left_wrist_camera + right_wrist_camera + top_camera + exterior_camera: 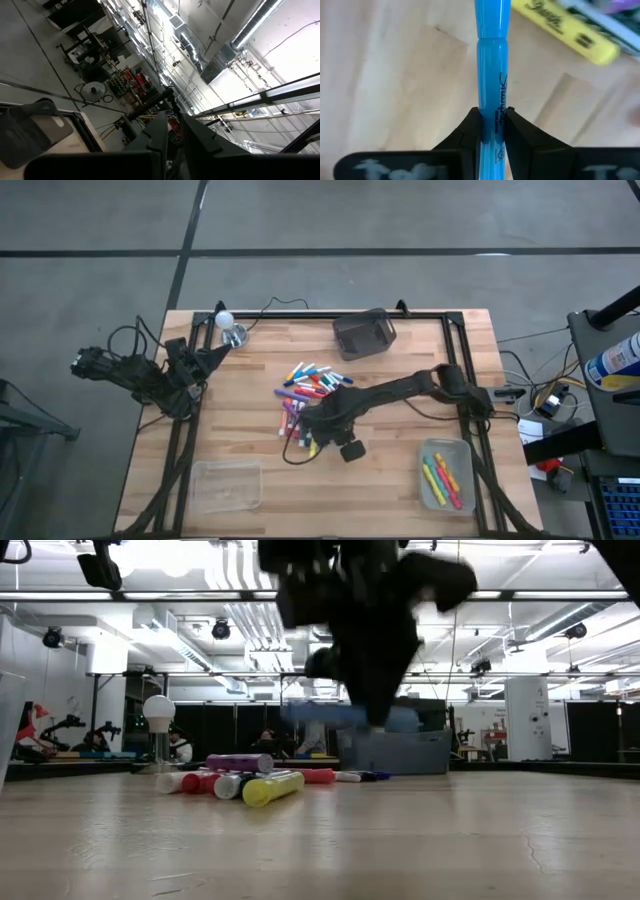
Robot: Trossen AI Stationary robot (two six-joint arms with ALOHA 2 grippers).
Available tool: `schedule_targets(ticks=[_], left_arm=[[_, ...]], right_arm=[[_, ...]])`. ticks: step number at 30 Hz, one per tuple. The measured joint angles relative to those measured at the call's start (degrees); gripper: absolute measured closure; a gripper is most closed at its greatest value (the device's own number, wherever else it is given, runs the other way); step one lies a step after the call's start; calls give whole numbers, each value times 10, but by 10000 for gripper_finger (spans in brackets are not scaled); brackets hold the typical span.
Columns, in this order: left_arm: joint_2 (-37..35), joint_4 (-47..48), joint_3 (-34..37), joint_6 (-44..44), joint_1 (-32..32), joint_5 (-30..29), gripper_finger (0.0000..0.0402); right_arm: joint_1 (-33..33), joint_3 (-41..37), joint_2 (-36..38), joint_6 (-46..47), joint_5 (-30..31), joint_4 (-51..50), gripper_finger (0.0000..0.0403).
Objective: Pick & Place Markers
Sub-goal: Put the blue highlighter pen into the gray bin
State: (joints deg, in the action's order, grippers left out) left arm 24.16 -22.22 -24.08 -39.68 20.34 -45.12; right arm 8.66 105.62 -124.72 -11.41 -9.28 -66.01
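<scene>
My right gripper is to set the light blue marker in the gray bin (437, 475). It will let go of it there, between the yellow marker and the orange marker.
A pile of coloured markers (305, 395) lies on the wooden table's middle; in the low view the markers (240, 782) rest on their sides. My right gripper (308, 430) hangs over the pile's near edge, pointing down, shut on a light blue marker (492, 65). In the low view the blue marker (340, 717) hangs level above the table. A yellow marker (565, 25) lies on the wood below it. My left gripper (215, 350) waits at the table's far left, fingers (160, 135) slightly apart and pointing roughly level, towards the right across the table. My right gripper pinches the blue marker's barrel at its printed lettering (494, 107) between its two fingers. The fingers come from above, pointing down, and lie across the marker. The marker is level and lifted clear of the table, most of its length sticking out to one side.
A clear tray (432, 498) at the near right holds several markers. Another clear tray (228, 483) sits at the near left. A dark mesh bin (363, 335) stands at the far middle, a small white bulb (227, 322) at the far left. Black rails frame the table.
</scene>
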Motion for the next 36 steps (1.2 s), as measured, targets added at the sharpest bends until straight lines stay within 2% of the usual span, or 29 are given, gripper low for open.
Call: schedule_targets(ticks=[4, 10, 15, 19, 23, 26, 28, 30, 36], left_arm=[[0, 0, 0, 0, 0, 0, 353], [0, 0, 0, -13, 0, 0, 353], [0, 0, 0, -13, 0, 0, 353], [0, 0, 0, -13, 0, 0, 353], [0, 2, 0, -13, 0, 0, 353], [0, 3, 0, -13, 0, 0, 353], [0, 4, 0, -13, 0, 0, 353], [0, 4, 0, -13, 0, 0, 353], [0, 4, 0, -13, 0, 7, 353]], right_arm=[[-23, 0, 65, 75, -37, 5, 349], [-87, 0, 184, 229, -205, 67, 349], [-133, 0, 265, 358, -322, 194, 349], [-152, 0, 302, 464, -414, 336, 349], [-153, -1, 322, 551, -438, 492, 349], [-152, -1, 330, 580, -435, 558, 349], [-151, -1, 337, 601, -418, 534, 349], [-143, -1, 344, 615, -401, 457, 349], [-89, -1, 356, 597, -339, 60, 349]])
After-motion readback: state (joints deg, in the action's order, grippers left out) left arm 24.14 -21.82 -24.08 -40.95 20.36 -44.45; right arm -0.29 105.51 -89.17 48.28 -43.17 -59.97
